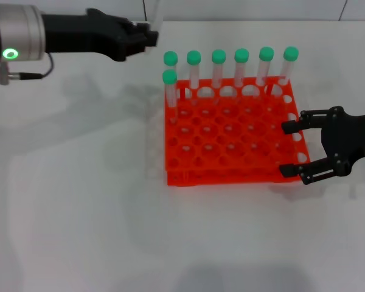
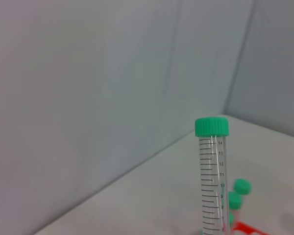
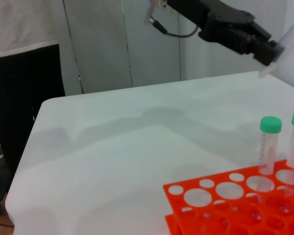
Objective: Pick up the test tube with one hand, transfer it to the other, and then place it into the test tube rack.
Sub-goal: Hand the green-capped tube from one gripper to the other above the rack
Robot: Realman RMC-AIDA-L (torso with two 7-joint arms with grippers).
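Next, I release the test tube from my left gripper into my right gripper, handing it over above the middle of the rack's far row (image 1: pixel 235 64).
My left gripper (image 1: pixel 151 35), on the silver arm with the green ring, is shut on the lower end of a clear test tube (image 1: pixel 156 17) and holds it raised behind the rack's far left corner. The tube's top runs out of the head view. The left wrist view shows its green cap and printed scale (image 2: pixel 211 166). The right wrist view shows the left gripper (image 3: pixel 270 49) and the tube's pointed tip (image 3: pixel 263 72). The orange test tube rack (image 1: pixel 231 143) stands mid-table. My right gripper (image 1: pixel 290 149) is open and empty at the rack's right edge.
Several green-capped tubes (image 1: pixel 218 56) stand in the rack's far row, and one more (image 1: pixel 169 78) at its left end. Two of them show in the right wrist view (image 3: pixel 269 142) above the rack (image 3: pixel 225 205). White table all round; a wall stands close behind.
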